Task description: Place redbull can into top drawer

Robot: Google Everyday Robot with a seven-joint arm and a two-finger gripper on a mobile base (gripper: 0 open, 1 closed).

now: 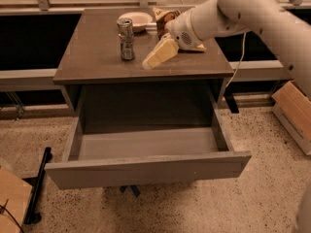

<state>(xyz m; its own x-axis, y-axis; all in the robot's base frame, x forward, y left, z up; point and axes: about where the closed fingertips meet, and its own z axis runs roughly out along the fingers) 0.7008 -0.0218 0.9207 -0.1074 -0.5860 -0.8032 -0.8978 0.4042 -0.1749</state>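
The redbull can on the table top should be gripped next, with my gripper going to it and closing around the lower half of its body (pixel 127 47).
The redbull can (pixel 126 39) stands upright on the table top (pixel 92 57), left of centre, with its silver top showing. My gripper (pixel 151 61) hangs above the table just right of the can, a short gap away, its pale fingers pointing down and left toward it. It holds nothing. The top drawer (pixel 146 169) is pulled wide open below the table, its pale inside bare.
A pale bowl (pixel 135 19) and a crinkled snack bag (pixel 163 16) lie at the table's back, behind the can and my arm. A cardboard box (pixel 294 115) stands on the floor at right, another at the lower left. A black bar lies on the floor left of the drawer.
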